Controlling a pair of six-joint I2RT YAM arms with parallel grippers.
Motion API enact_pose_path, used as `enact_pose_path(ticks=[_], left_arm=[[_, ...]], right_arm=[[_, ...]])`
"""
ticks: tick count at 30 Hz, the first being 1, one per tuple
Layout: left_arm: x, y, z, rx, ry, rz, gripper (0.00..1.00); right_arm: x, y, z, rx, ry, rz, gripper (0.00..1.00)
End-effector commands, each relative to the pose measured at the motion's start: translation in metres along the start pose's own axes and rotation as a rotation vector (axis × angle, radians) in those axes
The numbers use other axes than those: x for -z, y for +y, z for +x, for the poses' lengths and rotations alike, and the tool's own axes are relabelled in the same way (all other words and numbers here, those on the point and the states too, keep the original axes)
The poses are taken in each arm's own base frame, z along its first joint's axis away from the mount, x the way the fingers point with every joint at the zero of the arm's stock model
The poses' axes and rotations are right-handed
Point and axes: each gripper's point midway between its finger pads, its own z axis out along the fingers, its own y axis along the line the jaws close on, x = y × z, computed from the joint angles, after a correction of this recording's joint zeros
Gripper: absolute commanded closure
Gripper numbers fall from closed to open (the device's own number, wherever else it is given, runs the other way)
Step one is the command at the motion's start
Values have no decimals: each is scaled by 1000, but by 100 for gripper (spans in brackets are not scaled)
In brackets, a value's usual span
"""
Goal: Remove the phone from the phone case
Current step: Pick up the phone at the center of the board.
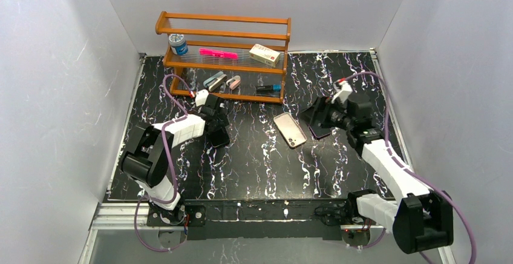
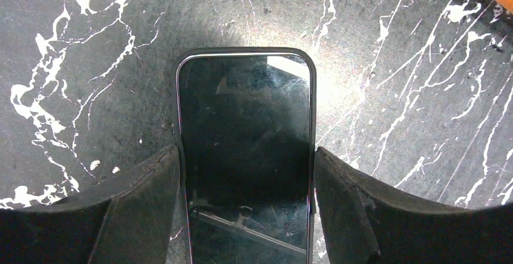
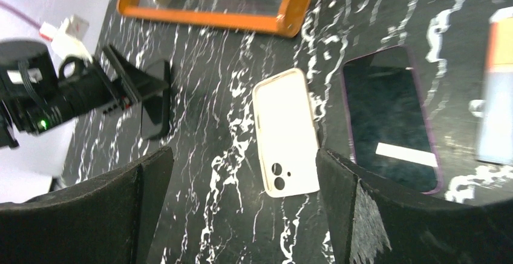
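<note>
My right gripper should next grab the black phone in its dark case by the end [image 1: 220, 143] [image 3: 155, 132] farthest from the wooden rack.
A black phone [image 2: 247, 112] in a dark case lies screen up low over the marbled table; it also shows in the top view [image 1: 219, 137] and the right wrist view [image 3: 156, 97]. My left gripper [image 2: 247, 155] straddles its near end, and its fingers [image 2: 163, 179] touch both long edges. A cream phone case [image 1: 290, 129] lies open side up in the middle, also in the right wrist view [image 3: 285, 132]. A purple-edged phone [image 1: 318, 132] lies screen up beside it [image 3: 390, 115]. My right gripper [image 3: 245, 155] hangs open and empty above them, its arm at the right [image 1: 323, 118].
A wooden rack [image 1: 224, 58] stands at the back and holds a tin, a pink marker, a small box and several small items; its lower frame shows in the right wrist view [image 3: 242, 20]. White walls close in the table on three sides.
</note>
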Motion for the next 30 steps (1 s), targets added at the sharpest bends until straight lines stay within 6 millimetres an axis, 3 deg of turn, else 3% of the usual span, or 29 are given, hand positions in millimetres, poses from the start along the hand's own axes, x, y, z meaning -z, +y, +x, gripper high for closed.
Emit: enact_pose_path(ticks=[1, 4, 8, 15, 24, 30], left_arm=[[14, -5, 22, 57, 85, 80, 81], [24, -9, 16, 84, 67, 120, 93], [37, -15, 10, 131, 41, 184, 100], [51, -36, 9, 221, 45, 325, 100], [76, -53, 8, 335, 50, 488, 100], [87, -59, 8, 378, 52, 561, 100]], right_arm=[[-24, 31, 21, 106, 28, -84, 7], [-39, 50, 39, 92, 75, -156, 12], [-54, 78, 56, 92, 104, -217, 15], [-75, 122, 86, 58, 131, -284, 16], [-105, 152, 122, 24, 222, -307, 22], [-120, 162, 144, -4, 283, -333, 27]])
